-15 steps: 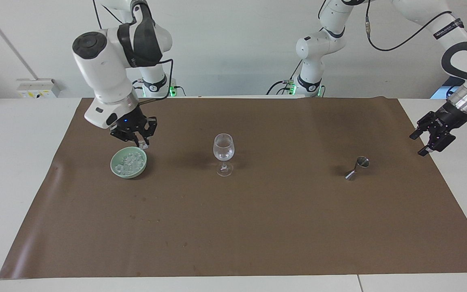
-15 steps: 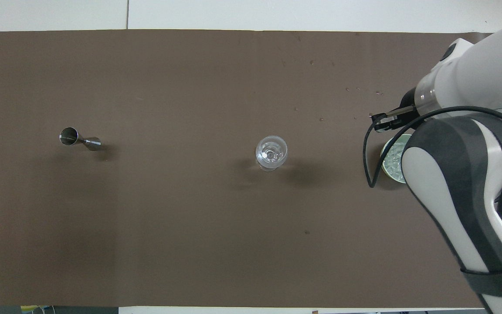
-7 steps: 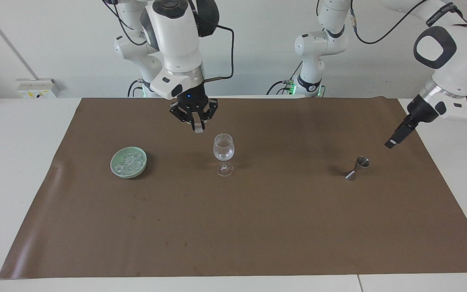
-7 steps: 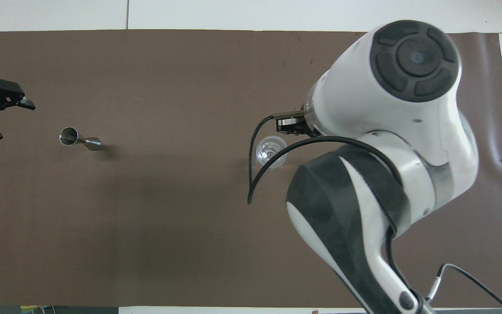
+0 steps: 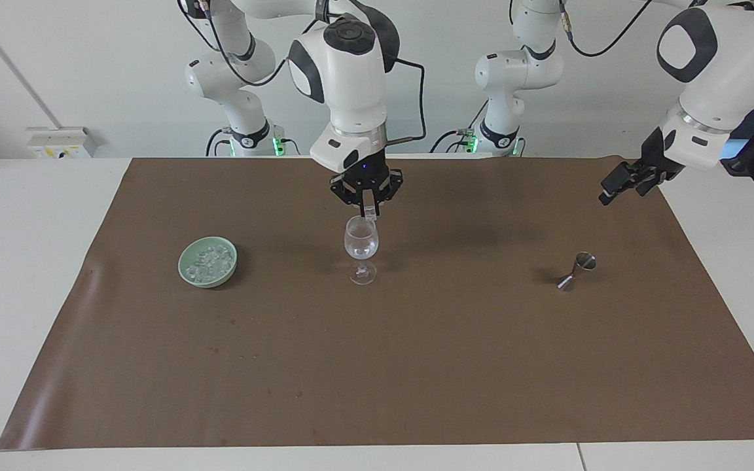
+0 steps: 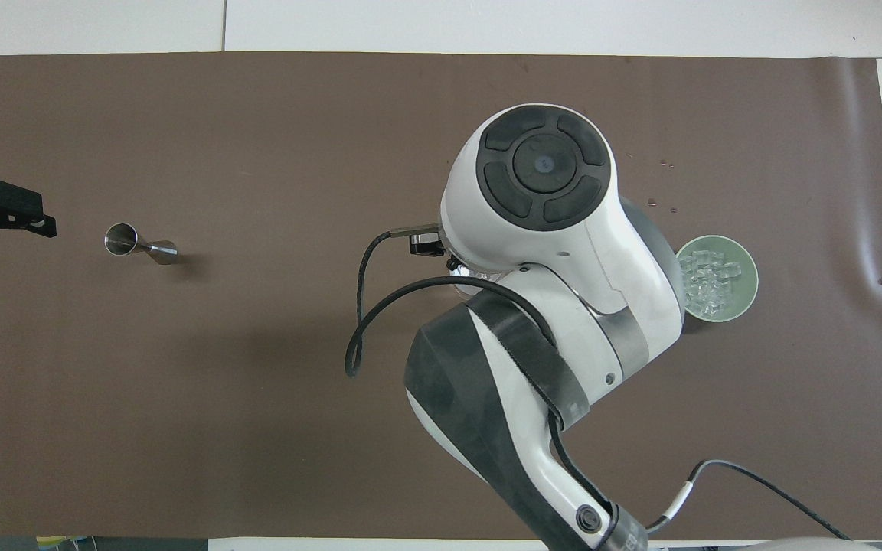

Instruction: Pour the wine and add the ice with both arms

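Observation:
The robot's right gripper should release the small ice cube in the clear wine glass [image 6: 478, 270] standing in the middle of the mat.
A clear wine glass [image 5: 360, 245] stands upright mid-mat, with something clear glinting low in its bowl. Just above its rim hangs my right gripper [image 5: 366, 210], shut on a small ice cube [image 5: 370, 212]. In the overhead view the right arm covers nearly all of the glass. More ice [image 5: 209, 260] [image 6: 709, 279] lies in a pale green bowl [image 5: 182, 268] [image 6: 752, 264] toward the right arm's end. My left gripper [image 5: 616, 190] [image 6: 4, 236] waits open and empty, raised over the mat's edge at the left arm's end. No wine shows.
A steel jigger [image 5: 576, 270] [image 6: 138, 243] stands upright on the brown mat [image 5: 416, 366] toward the left arm's end, below and beside the left gripper. A few drops [image 6: 659, 184] spot the mat beside the bowl.
The right gripper has carried the ice cube from above the green bowl across to above the wine glass. The left gripper has risen and swung toward the jigger.

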Tool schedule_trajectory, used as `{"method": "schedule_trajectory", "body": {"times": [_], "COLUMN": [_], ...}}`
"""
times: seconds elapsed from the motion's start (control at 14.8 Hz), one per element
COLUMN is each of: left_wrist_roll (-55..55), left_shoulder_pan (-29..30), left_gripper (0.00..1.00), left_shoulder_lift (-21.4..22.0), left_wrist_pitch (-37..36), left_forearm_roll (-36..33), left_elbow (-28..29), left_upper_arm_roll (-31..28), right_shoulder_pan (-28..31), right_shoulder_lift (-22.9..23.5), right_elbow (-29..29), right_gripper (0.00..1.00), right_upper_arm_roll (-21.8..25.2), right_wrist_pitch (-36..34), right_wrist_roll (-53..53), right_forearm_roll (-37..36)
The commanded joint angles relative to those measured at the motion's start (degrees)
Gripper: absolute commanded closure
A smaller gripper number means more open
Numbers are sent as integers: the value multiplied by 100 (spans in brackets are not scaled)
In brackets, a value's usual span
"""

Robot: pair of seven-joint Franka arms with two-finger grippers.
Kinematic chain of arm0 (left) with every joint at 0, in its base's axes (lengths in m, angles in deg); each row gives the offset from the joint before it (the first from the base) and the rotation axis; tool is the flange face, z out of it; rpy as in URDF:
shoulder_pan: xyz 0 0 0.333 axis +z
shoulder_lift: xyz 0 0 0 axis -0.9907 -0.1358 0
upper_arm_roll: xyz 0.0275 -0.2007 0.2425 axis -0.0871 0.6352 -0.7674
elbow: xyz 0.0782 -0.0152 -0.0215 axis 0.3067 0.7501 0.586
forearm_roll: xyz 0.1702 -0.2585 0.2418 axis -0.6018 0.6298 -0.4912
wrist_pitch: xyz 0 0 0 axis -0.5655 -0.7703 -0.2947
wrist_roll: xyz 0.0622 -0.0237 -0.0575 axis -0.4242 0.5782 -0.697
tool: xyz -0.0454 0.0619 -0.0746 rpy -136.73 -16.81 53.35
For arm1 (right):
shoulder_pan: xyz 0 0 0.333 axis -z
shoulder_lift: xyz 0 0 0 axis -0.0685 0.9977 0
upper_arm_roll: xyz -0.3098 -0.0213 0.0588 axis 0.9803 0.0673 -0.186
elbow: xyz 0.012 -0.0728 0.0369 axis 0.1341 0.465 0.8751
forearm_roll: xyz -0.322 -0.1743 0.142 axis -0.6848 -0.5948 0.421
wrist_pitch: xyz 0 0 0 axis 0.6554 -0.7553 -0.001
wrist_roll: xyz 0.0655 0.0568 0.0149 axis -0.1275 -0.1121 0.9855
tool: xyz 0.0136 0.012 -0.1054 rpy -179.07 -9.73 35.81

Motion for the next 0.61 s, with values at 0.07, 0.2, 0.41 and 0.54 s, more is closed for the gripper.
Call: {"method": "schedule_trajectory", "body": {"times": [0.07,0.2,0.41,0.54], "left_wrist_roll": [289,289,446,553], "left_shoulder_pan": [-157,-280,-281,-272], "left_gripper": [0,0,0,0], "left_shoulder_lift": [-373,-198,31,198], "left_wrist_pitch": [-740,-828,-1153,-1163], "left_forearm_roll": [-120,-85,-102,-129], "left_elbow": [-831,-787,-568,-322], "left_upper_arm_roll": [-32,-32,-15,38], "right_shoulder_pan": [55,55,38,46], "right_shoulder_lift": [-184,-289,-395,-413], "right_elbow": [465,703,940,985], "right_gripper": [86,85,83,83], "right_upper_arm_roll": [14,14,14,14], "right_wrist_pitch": [288,341,359,359], "right_wrist_roll": [-86,-86,-86,-86], "right_forearm_roll": [-19,-18,-18,25]}}
